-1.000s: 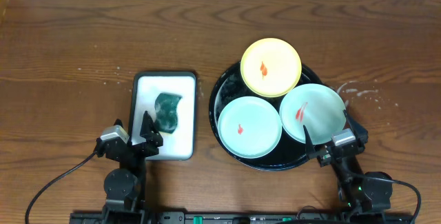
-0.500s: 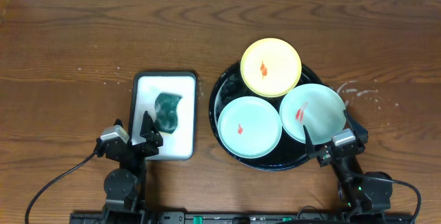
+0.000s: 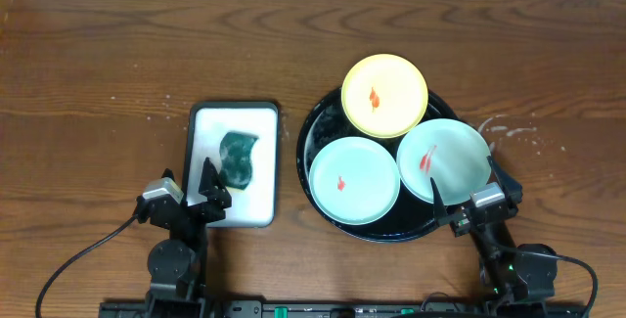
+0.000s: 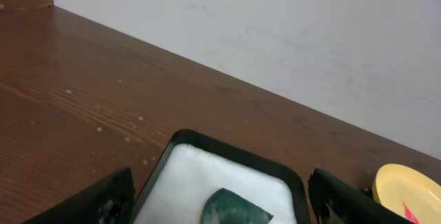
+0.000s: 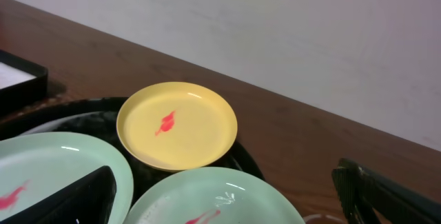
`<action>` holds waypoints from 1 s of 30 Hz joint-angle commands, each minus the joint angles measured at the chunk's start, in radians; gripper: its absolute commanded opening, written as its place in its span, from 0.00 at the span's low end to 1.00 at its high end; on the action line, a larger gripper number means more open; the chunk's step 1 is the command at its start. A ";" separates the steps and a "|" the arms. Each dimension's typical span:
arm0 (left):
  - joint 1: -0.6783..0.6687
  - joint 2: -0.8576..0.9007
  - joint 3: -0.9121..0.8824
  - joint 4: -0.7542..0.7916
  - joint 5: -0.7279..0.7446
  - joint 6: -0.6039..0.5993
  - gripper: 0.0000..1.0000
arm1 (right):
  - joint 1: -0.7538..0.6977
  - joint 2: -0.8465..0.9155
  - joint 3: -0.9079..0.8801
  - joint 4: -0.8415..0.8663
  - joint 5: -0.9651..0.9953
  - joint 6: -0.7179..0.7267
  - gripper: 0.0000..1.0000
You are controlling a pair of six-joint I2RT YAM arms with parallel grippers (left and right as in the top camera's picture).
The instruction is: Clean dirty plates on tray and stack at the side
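The robot's left gripper will close on the middle of the green sponge [image 3: 236, 160] in the white tray, because the red smears on the plates need wiping.
Three plates lie on the round black tray [image 3: 315, 134]. The pale yellow plate [image 3: 384, 95] is at the back, one mint-green plate [image 3: 353, 180] at the front left, the other mint-green plate [image 3: 445, 159] at the front right. Each bears a red smear. In the right wrist view the yellow plate [image 5: 177, 125] lies ahead and a mint plate [image 5: 213, 196] sits between the fingers. My right gripper [image 3: 471, 193] is open at the tray's front right rim. My left gripper [image 3: 186, 193] is open and empty at the white tray's front edge.
A white rectangular tray with a black rim [image 3: 234, 113] holds a green sponge [image 3: 237, 155] left of the black tray; it also shows in the left wrist view [image 4: 227, 172]. White specks [image 3: 509, 127] mark the brown tabletop right of the black tray. A white wall stands behind the table.
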 commanded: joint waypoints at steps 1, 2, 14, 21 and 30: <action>0.005 -0.007 -0.015 -0.043 -0.006 0.014 0.81 | 0.007 -0.004 -0.004 0.001 0.005 -0.005 0.99; 0.005 -0.007 -0.015 -0.043 -0.006 0.014 0.81 | 0.007 -0.004 -0.004 0.001 0.005 -0.005 0.99; 0.005 -0.007 -0.015 0.020 0.005 -0.084 0.81 | 0.007 -0.004 -0.004 0.071 -0.031 0.038 0.99; 0.005 0.016 0.071 0.206 0.074 -0.092 0.81 | 0.007 0.007 0.094 0.167 -0.049 0.262 0.99; 0.005 0.423 0.639 -0.169 0.196 -0.027 0.81 | 0.007 0.377 0.648 -0.264 -0.067 0.260 0.99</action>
